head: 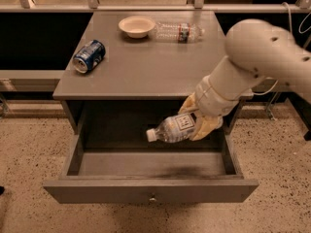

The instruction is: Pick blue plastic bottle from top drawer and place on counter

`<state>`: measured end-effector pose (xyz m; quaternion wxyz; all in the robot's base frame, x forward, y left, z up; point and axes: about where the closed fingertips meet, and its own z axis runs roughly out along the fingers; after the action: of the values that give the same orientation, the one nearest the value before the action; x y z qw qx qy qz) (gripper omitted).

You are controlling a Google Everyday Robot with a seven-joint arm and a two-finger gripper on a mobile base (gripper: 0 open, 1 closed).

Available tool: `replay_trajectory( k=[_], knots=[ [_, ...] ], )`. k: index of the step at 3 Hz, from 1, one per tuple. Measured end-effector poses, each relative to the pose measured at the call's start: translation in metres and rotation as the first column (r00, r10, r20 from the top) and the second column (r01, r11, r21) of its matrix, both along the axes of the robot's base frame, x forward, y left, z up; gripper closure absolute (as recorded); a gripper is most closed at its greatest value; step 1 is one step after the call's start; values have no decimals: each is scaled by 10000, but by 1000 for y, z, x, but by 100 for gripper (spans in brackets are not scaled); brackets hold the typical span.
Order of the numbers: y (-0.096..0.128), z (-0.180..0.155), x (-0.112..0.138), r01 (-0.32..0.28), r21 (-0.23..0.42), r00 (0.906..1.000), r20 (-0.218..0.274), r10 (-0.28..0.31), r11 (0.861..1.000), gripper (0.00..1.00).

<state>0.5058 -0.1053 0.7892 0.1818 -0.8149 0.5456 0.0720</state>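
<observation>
Next, my gripper lets go of the blue plastic bottle on the bare counter (146,68) in front of the cream bowl.
My gripper (197,121) is shut on the blue plastic bottle (171,129), a small clear bluish bottle with a white cap and a white label with a dark square mark. It holds the bottle lying sideways, cap to the left, in the air above the open top drawer (150,189), just below the front edge of the counter (146,62). The drawer is pulled fully out, with its small round knob (152,197) at the front centre. The white arm comes in from the upper right.
On the counter lie a blue soda can (89,56) on its side at the left, a cream bowl (137,26) at the back, and a clear bottle with a red-and-dark label (178,32) beside it. Speckled floor surrounds the cabinet.
</observation>
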Motion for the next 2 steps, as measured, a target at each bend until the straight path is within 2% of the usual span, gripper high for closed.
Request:
replay_trajectory(
  k=[1,2],
  knots=[
    [-18,59,6,1235,1008,9923,-177,-1223,9872,100],
    [-29,102,34,2237,1265,9741,-624,-2174,9664,100]
  ],
)
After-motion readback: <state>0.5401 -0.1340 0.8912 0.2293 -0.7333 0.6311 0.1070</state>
